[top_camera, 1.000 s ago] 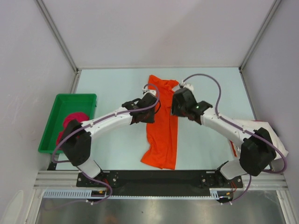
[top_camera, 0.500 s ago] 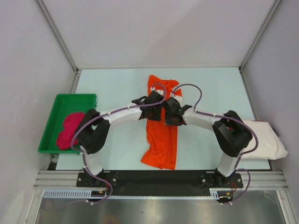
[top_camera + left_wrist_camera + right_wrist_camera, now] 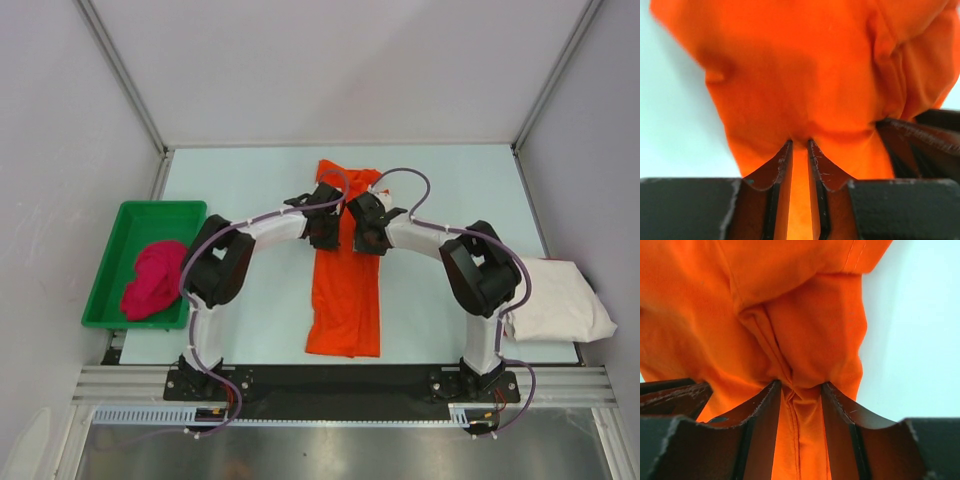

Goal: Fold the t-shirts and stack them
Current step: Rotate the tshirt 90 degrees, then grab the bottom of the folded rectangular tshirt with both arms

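Note:
The orange t-shirt bunches up across its upper part, so my right gripper and my left gripper need to take the bottom hem's corners (image 3: 376, 352) and pull the t-shirt straight.
An orange t-shirt (image 3: 345, 290) lies as a long narrow strip down the middle of the table. Both grippers meet over its upper part. My left gripper (image 3: 325, 225) is shut on a fold of the orange cloth (image 3: 800, 145). Beside it my right gripper (image 3: 366, 228) is shut on a thicker bunch with a seam (image 3: 801, 387). The right gripper's dark finger shows at the right edge of the left wrist view. A magenta-pink t-shirt (image 3: 153, 279) sits crumpled in the tray. An off-white t-shirt (image 3: 560, 300) lies at the table's right edge.
A green plastic tray (image 3: 122, 225) stands at the table's left edge. Both forearms arch inward over the table. White walls close off the back and sides.
Both grippers have moved together onto the shirt's upper part and closed on its cloth. The arms' elbows swung inward, and the shirt's lower end has straightened.

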Motion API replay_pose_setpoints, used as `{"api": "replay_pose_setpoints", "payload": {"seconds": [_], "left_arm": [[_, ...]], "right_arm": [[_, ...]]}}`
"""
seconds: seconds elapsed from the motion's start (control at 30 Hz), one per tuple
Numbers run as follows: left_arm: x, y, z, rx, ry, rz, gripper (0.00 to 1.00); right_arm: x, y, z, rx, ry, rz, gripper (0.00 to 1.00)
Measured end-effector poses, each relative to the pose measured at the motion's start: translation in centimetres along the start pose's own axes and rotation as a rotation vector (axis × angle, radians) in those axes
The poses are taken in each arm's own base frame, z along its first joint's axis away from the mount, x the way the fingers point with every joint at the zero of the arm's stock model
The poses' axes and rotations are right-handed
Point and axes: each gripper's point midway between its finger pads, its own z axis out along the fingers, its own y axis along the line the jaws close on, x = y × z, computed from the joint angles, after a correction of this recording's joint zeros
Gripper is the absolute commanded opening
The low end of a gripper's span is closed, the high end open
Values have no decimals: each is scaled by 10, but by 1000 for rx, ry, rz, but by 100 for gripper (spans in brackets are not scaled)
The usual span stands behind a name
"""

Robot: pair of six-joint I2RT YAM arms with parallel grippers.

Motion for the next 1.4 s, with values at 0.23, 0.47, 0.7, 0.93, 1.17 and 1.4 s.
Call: {"api": "replay_pose_setpoints", "payload": {"seconds": [0.23, 0.47, 0.7, 0.93, 1.17, 1.4], "left_arm": [[-22, 2, 12, 31, 19, -42, 21], [-31, 19, 7, 27, 0, -79, 35], [-49, 15, -77, 51, -152, -85, 35], [-3, -11, -165, 130, -319, -32, 33], [120, -9, -140, 76, -143, 39, 27], [173, 21, -135, 11, -116, -34, 27]], "right_arm": [[-20, -3, 11, 13, 5, 34, 43], [-31, -9, 13, 11, -20, 14, 63], [-51, 2, -43, -19, -127, -14, 63], [-16, 6, -127, -102, -230, -17, 58], [94, -47, -118, 16, -75, -22, 54], [158, -69, -121, 59, -2, -28, 54]]}}
